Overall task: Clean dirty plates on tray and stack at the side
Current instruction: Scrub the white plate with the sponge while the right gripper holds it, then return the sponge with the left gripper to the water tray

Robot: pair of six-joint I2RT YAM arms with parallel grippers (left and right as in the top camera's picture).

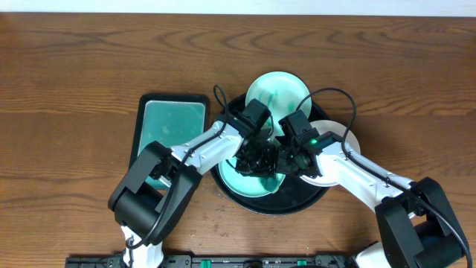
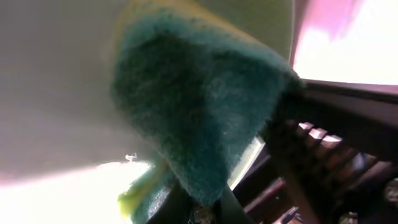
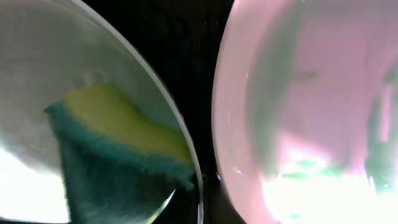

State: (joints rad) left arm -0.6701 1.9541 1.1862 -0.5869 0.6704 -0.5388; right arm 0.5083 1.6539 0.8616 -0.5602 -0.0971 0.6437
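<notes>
The water is in the smaller rectangular tray (image 1: 170, 151). Next, my left gripper lets go of the green-and-yellow sponge around the middle of that tray.
The round black tray (image 1: 305, 199) sits mid-table. A pale mint-green plate (image 1: 251, 182) lies in its left half, and both grippers meet over it. My left gripper (image 1: 253, 155) is shut on a green-and-yellow sponge (image 2: 199, 106) and presses it against that plate (image 2: 50, 81). My right gripper (image 1: 290, 158) is at the plate's rim (image 3: 198, 199) and seems shut on it. The sponge (image 3: 112, 155) lies on the plate (image 3: 56, 50) in the right wrist view. A second mint plate (image 1: 277, 91) with green smears rests at the tray's far rim. A white plate (image 1: 343, 132) lies at the right.
A smaller rectangular black-rimmed tray with a teal pad (image 1: 172, 123) lies left of the round tray. Another plate with green smears (image 3: 311, 93) fills the right of the right wrist view. Cables loop over the tray's far side. Bare wooden table surrounds everything.
</notes>
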